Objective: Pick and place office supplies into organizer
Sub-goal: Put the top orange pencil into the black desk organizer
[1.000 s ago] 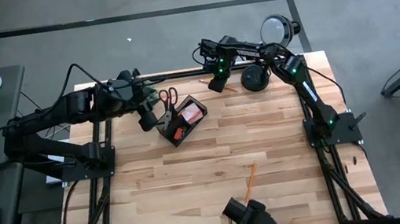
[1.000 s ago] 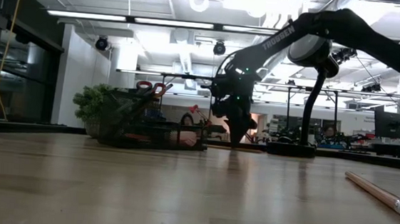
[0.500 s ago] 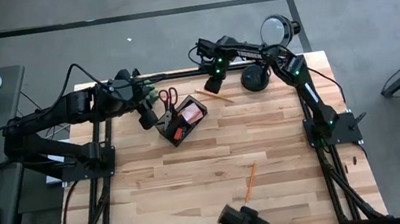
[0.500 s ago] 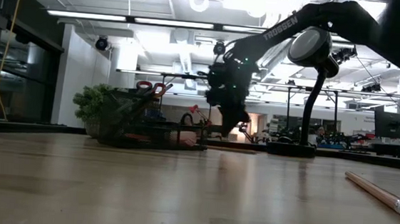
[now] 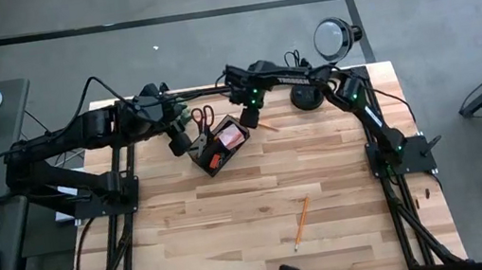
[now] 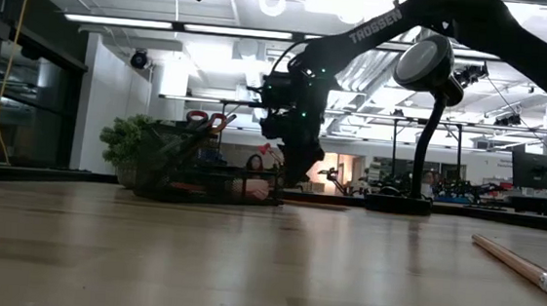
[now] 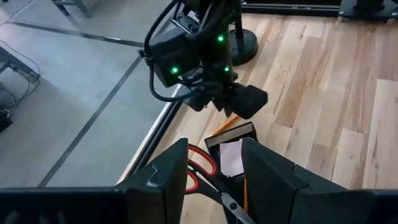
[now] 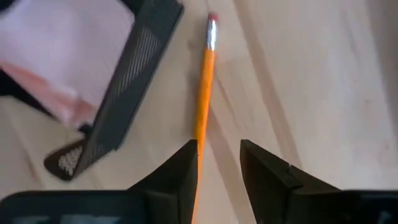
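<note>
My right gripper is to move next to the end (image 5: 275, 130) opposite the eraser on the orange pencil beside the organizer, and it should close there.
The black organizer (image 5: 217, 148) stands at the table's far middle with a pink sticky-note pad (image 5: 234, 136) in it and red-handled scissors (image 5: 203, 117) at its far side. My right gripper (image 8: 219, 163) points down just right of the organizer, fingers apart. An orange pencil (image 8: 203, 106) lies on the wood beside the organizer's wall, running back past one finger. My left gripper (image 7: 214, 167) hangs open above the organizer's left side, holding nothing. A second pencil (image 5: 301, 222) lies near the table's front. My right gripper has the pencil's shaft (image 8: 196, 138) running along the inner edge of one finger (image 8: 181, 167), with a clear gap to the other finger. Whether that finger touches the pencil, I cannot tell. The eraser end (image 8: 212, 22) points away from the fingers.
A black lamp with a round base (image 5: 308, 96) stands at the far right, close behind my right arm. A green plant (image 6: 123, 143) sits left of the organizer. Bare wood stretches over the middle and near part of the table.
My right gripper has moved along the far edge toward the table's left, from beside the lamp base to the organizer's right side, rising a little. The pencil has shifted a little toward the front and now lies next to the organizer.
</note>
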You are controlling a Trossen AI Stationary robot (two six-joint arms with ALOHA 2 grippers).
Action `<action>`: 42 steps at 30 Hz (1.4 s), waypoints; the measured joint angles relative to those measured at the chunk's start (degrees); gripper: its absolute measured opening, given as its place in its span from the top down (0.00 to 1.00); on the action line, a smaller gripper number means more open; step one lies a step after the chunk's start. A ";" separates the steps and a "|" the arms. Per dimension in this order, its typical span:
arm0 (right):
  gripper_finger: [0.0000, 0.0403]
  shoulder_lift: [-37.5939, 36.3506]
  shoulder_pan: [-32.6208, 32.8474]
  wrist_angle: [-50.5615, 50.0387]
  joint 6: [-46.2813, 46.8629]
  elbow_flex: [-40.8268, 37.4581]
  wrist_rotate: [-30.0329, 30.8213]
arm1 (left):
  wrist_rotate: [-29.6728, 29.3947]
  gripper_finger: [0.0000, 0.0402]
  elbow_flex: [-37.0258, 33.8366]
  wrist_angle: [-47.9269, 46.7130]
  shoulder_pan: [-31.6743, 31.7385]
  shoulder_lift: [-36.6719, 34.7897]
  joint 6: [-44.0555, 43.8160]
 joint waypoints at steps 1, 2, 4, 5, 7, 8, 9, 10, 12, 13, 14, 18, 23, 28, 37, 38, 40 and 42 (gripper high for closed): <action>0.72 0.00 0.22 -0.87 0.04 0.00 0.06 | 0.00 0.66 0.00 -0.02 0.00 0.00 0.00; 0.72 0.00 0.38 -1.57 0.08 0.00 0.25 | 0.00 0.66 0.00 0.00 0.01 0.00 0.00; 0.72 0.02 0.65 -2.65 0.84 0.00 0.40 | 0.00 0.66 0.00 0.00 0.00 0.00 0.00; 0.72 0.02 0.82 -3.73 1.58 0.00 0.36 | 0.05 0.66 0.00 -0.02 0.00 0.00 0.00; 0.72 0.02 1.18 -7.43 2.56 0.02 -0.22 | 0.48 0.66 0.00 -0.02 0.00 0.00 -0.02; 0.72 0.04 1.43 -9.73 2.63 0.02 -0.40 | 0.58 0.66 0.00 -0.02 0.01 0.00 -0.01; 0.72 0.07 1.75 -11.77 2.59 0.02 -0.33 | 0.66 0.66 0.00 -0.02 0.02 0.00 -0.01; 0.72 0.09 2.07 -13.33 2.43 0.02 0.11 | 0.68 0.66 0.00 -0.02 0.01 0.00 -0.02; 0.72 0.11 2.65 -14.11 2.43 0.02 1.25 | 0.70 0.66 0.00 -0.02 0.01 0.00 -0.02; 0.72 0.11 2.88 -14.21 2.50 0.02 1.84 | 0.72 0.66 0.00 -0.02 0.01 0.00 -0.02; 0.72 0.11 3.02 -14.50 2.48 0.02 2.35 | 0.75 0.66 0.00 -0.02 0.00 0.00 -0.02; 0.72 0.11 2.97 -16.40 2.39 0.02 3.19 | 0.87 0.66 0.00 -0.02 0.01 0.00 -0.02; 0.72 0.11 1.52 -18.97 2.27 0.02 4.15 | 0.87 0.66 0.00 -0.05 -0.01 0.00 -0.02; 0.72 -0.21 0.38 -17.26 2.19 0.02 3.05 | 0.87 0.66 0.00 -0.07 0.00 0.00 0.06; 0.72 -0.46 0.34 -16.80 2.19 0.04 -0.65 | 0.61 0.66 0.00 -0.10 -0.01 0.00 0.66; 0.72 -0.51 0.34 -17.05 2.21 0.04 -0.89 | 0.58 0.66 0.00 -0.11 0.01 0.00 0.66; 0.72 -0.66 0.34 -17.48 2.23 0.04 -0.88 | 0.52 0.66 0.00 -0.11 0.01 0.00 0.66; 0.72 -1.69 0.36 -17.57 2.26 -0.36 -0.91 | 0.46 0.66 0.00 -0.11 0.02 0.00 0.63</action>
